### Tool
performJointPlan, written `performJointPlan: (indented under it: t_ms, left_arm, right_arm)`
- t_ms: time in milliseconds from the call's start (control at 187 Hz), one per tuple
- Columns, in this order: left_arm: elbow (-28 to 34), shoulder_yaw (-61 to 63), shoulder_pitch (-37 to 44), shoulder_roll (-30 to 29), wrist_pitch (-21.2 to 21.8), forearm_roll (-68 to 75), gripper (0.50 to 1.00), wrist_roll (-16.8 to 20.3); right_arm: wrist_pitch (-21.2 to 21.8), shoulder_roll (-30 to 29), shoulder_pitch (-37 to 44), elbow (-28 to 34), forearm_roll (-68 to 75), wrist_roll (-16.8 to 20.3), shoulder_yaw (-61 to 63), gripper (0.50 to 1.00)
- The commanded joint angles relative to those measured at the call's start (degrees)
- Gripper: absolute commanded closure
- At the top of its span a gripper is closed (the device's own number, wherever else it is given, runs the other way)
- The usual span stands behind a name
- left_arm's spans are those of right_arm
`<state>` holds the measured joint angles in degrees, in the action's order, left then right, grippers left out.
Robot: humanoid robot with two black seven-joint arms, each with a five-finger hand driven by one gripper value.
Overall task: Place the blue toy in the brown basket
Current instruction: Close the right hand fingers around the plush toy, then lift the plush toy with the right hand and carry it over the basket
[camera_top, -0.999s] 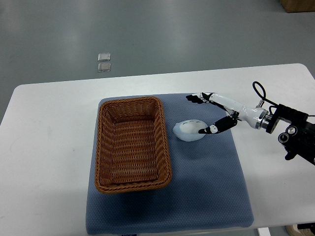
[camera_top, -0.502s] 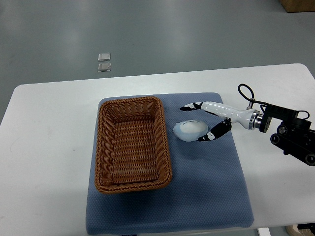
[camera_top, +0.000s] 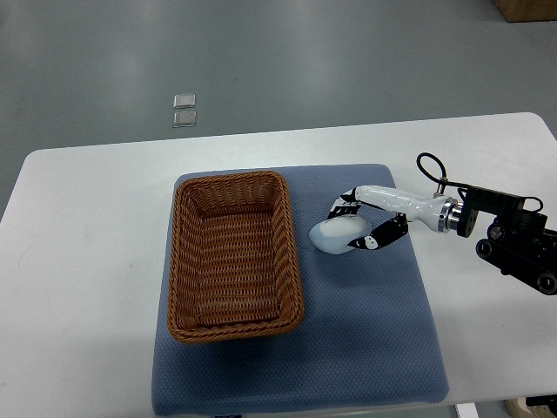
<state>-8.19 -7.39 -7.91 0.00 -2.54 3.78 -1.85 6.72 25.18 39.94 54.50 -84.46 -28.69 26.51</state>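
Observation:
I will release the right gripper's blue toy inside the far end of the brown basket (camera_top: 217,211).
A pale blue round toy (camera_top: 336,235) lies on the blue mat (camera_top: 365,340), just right of the brown wicker basket (camera_top: 178,261). The basket is empty. My right hand (camera_top: 355,226) reaches in from the right edge. Its fingers (camera_top: 345,207) curl over the toy's far side and its thumb (camera_top: 376,239) presses the near side, so it is shut on the toy. The toy still rests on the mat. My left arm is out of view.
The mat lies on a white table (camera_top: 87,261). Two small clear squares (camera_top: 184,111) lie on the grey floor beyond the table's far edge. A cardboard box corner (camera_top: 526,9) shows at the top right.
My right hand has moved left and down over the toy, and its fingers have closed from spread wide to gripping the toy on both sides.

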Motion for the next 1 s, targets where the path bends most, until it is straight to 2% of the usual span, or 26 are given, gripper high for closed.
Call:
performJointPlan:
  t_ms: [0,198,337,502,705,994]
  left_arm:
    - [-0.07,0.0,0.0,0.0,-0.01,0.0,0.5,0.0]
    - [-0.07,0.0,-0.09,0.0,0.08,0.0,0.5,0.0]
    - [0.02,0.0,-0.09,0.0,-0.01,0.0,0.5,0.0]
    - [0.02,0.0,-0.26,0.0,-0.01,0.0,0.5,0.0]
    - [-0.07,0.0,-0.61,0.0,-0.01,0.0,0.5,0.0]
    - [-0.07,0.0,-1.23,0.0,0.08,0.08,0.5,0.0]
  right_arm:
    - [-0.3,0.92,-0.04,0.6,0.52,-0.05,0.91,1.0]
    - [-0.65,5.31,1.98,4.29,1.4,-0.31,3.28,1.0]
    - [-0.21,5.58,6.02,5.26,1.93,-0.4,3.28,1.0]
    - [2.33,4.17,12.53,5.26,5.01,-0.31,1.88,1.0]
    - [2.77,-1.01,19.47,4.12,6.06,-0.31,-5.51,1.0]
    - [2.86,-10.68,25.97,-2.21,6.06,-0.31,-12.36,1.0]
